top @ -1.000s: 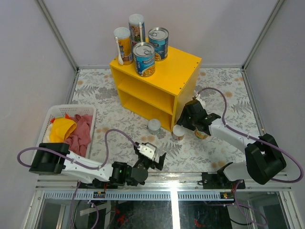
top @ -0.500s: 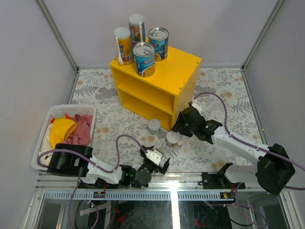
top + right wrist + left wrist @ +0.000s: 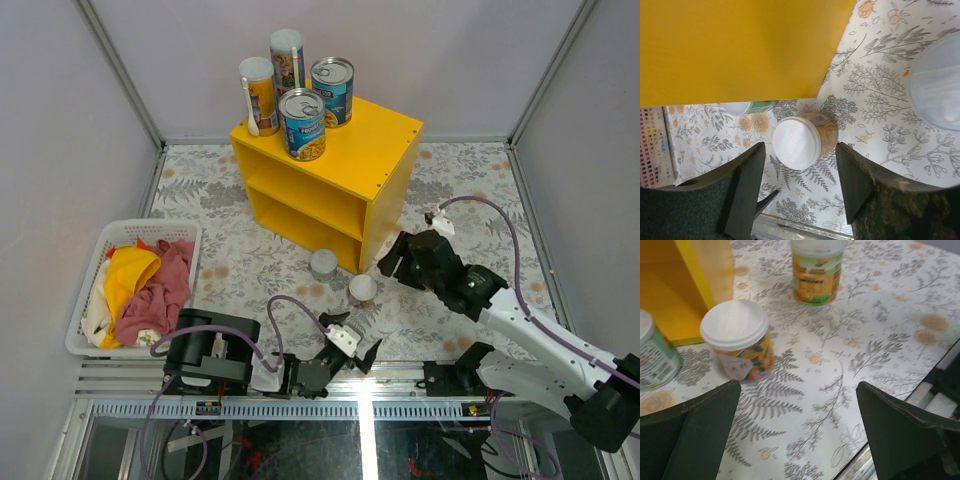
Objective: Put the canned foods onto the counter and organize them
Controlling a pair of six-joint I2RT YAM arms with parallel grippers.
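Observation:
Next, I close my left gripper around the sides [image 3: 361, 298] [image 3: 746, 360] of the white-lidded orange can, which is at the yellow counter's corner beside the grey-lidded green can.
The yellow counter [image 3: 385, 150] carries two blue-labelled cans [image 3: 302, 124] and two slim tubes [image 3: 259, 95] on its top. On the floral table before it stand a white-lidded orange can [image 3: 362, 289] and a grey-lidded green can [image 3: 324, 264]. My right gripper [image 3: 400, 262] hangs open just right of the white-lidded can [image 3: 800, 142], holding nothing; the right wrist view looks down on that can between the fingers [image 3: 747, 190]. A further pale lid [image 3: 940, 87] fills that view's right edge. My left gripper [image 3: 355, 350] is open and empty by the front edge, facing the white-lidded can [image 3: 737, 347].
A white laundry basket [image 3: 90, 290] of cloths [image 3: 145, 285] sits at the left. Another orange-labelled can [image 3: 817, 270] stands farther back in the left wrist view. The metal rail [image 3: 360, 385] runs along the near edge. White walls close in the table.
My right gripper has opened, left the white-lidded can standing near the counter's front corner, and drawn back to the right. The left arm has swung right along the front edge.

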